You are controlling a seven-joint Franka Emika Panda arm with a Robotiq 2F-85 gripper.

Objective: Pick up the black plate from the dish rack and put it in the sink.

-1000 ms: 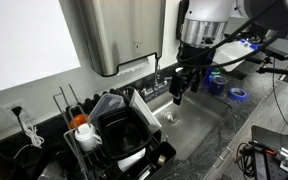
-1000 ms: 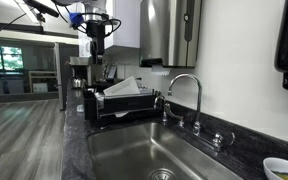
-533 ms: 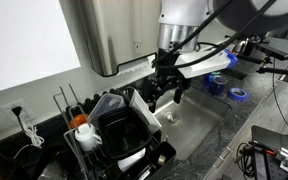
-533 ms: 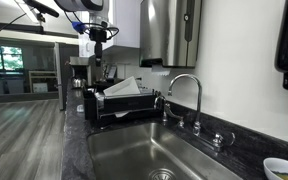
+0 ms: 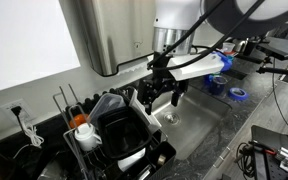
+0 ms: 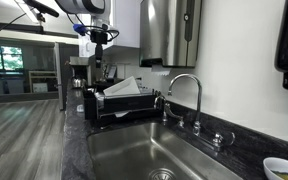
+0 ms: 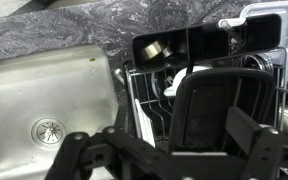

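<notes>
The black plate's sink-side edge [image 5: 139, 112] [image 7: 176, 130], near its back corner, is the next spot my gripper should go to and close on.
The black plate [image 5: 119, 131] lies tilted in the dish rack [image 5: 84, 150], its hollow side up. In the wrist view the black plate [image 7: 219, 108] fills the rack wires [image 7: 149, 105] at the right. My gripper [image 5: 157, 97] is open and empty; it hangs above the seam between the rack and the sink [image 5: 196, 122]. In the wrist view my gripper [image 7: 169, 152] spreads its fingers over the plate's near edge without touching it. The sink basin [image 7: 44, 85] lies to the left. In an exterior view my gripper [image 6: 96, 68] is above the rack [image 6: 124, 103], beyond the sink [image 6: 144, 152].
A white plate [image 5: 143, 110] stands upright at the rack's sink side. A clear plastic container [image 5: 108, 103] and a white mug [image 5: 81, 126] sit in the rack. The chrome faucet [image 6: 187, 92] stands behind the basin. Blue tape rolls [image 5: 238, 93] lie on the counter.
My gripper has moved from above the sink towards the dish rack and a little lower. It stays open. The plate has not moved.
</notes>
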